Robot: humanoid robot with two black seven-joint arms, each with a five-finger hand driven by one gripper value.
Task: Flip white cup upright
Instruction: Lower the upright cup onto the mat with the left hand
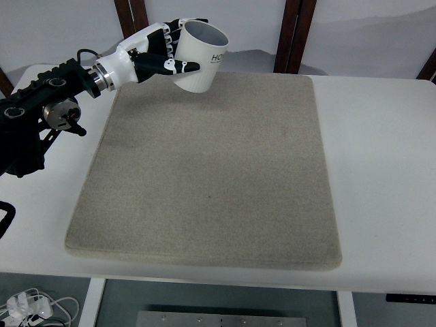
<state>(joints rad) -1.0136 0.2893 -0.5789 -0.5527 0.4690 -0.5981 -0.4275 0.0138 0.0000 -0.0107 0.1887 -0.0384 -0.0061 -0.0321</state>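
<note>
My left gripper needs to set the white cup down upright on the beige mat [188,127] near its back edge.
A white cup [199,58] with dark lettering on its side is held above the far left corner of the beige mat [211,170]. It is tilted, its open mouth facing up and toward the back. My left hand [163,51] comes in from the left edge and is shut on the cup, with its thumb across the near side and its other fingers curled around the far side. The cup's base hangs just over the mat's back edge. My right arm does not show.
The mat lies on a white table [381,170]. Dark wooden posts [293,34] stand against the wall behind. White cables [34,306] lie on the floor at the lower left, below the table's front edge.
</note>
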